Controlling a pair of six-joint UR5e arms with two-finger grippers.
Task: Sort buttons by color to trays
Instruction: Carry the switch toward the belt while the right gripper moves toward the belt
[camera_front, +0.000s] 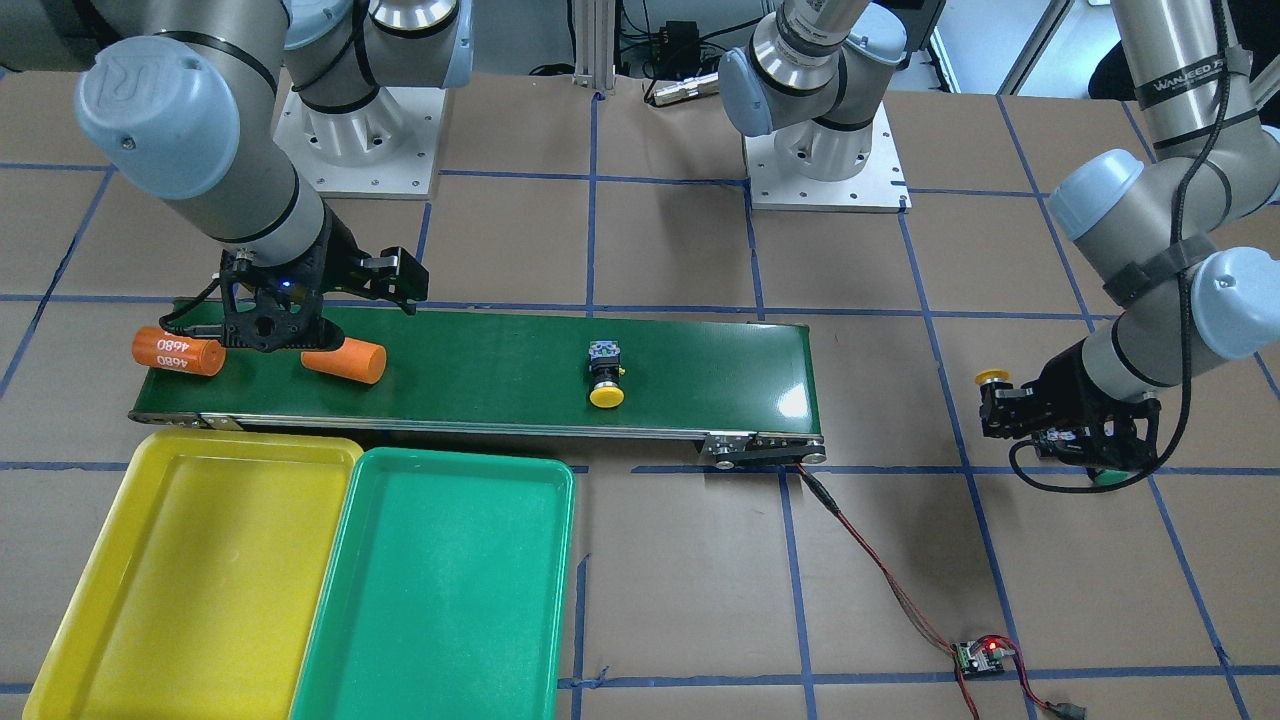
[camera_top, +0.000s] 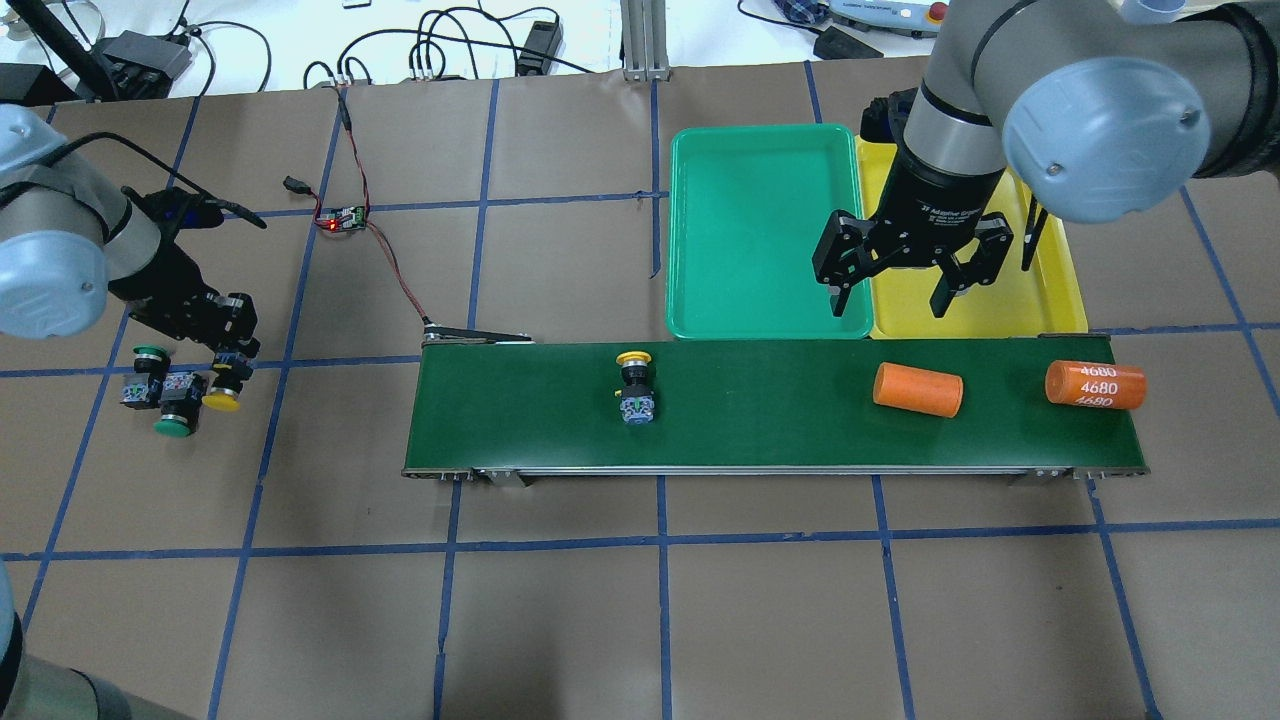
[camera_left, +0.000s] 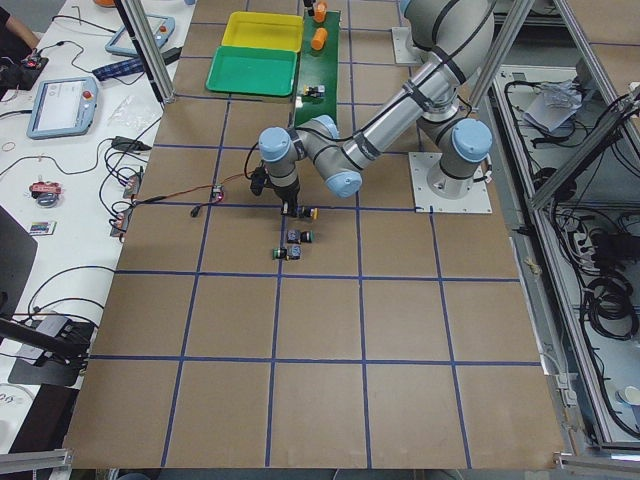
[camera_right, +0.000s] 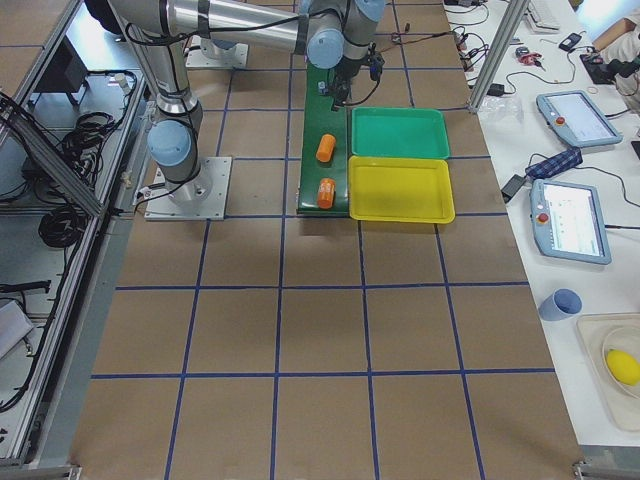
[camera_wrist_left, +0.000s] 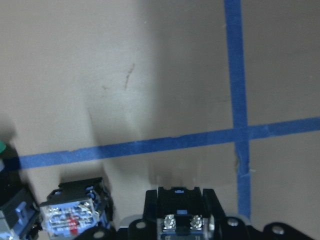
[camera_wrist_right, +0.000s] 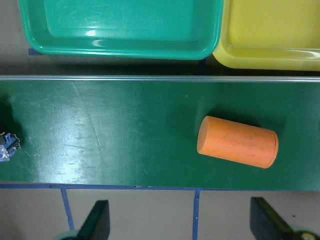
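Observation:
My left gripper needs to release the yellow-capped button, now held low over the table, on the bare end of the conveyor belt (camera_front: 759, 392) by the red wires.
My left gripper (camera_top: 232, 350) is shut on a yellow-capped button (camera_top: 223, 398) low over the table at the left; its contact block shows between the fingers in the left wrist view (camera_wrist_left: 180, 222). Two green-capped buttons (camera_top: 150, 372) (camera_top: 176, 408) lie on the table right beside it. A second yellow-capped button (camera_top: 634, 380) lies on the conveyor belt (camera_top: 760, 440). My right gripper (camera_top: 893, 290) is open and empty, above the belt's far edge by the trays. The green tray (camera_top: 682, 230) and the yellow tray (camera_top: 1062, 290) sit side by side beyond the belt, both empty.
Two orange cylinders (camera_top: 917, 389) (camera_top: 1095, 384) lie on the belt's right part, one just below my right gripper. A small controller board (camera_top: 343, 217) with red wires runs to the belt's left end. Blue tape lines cross the brown table.

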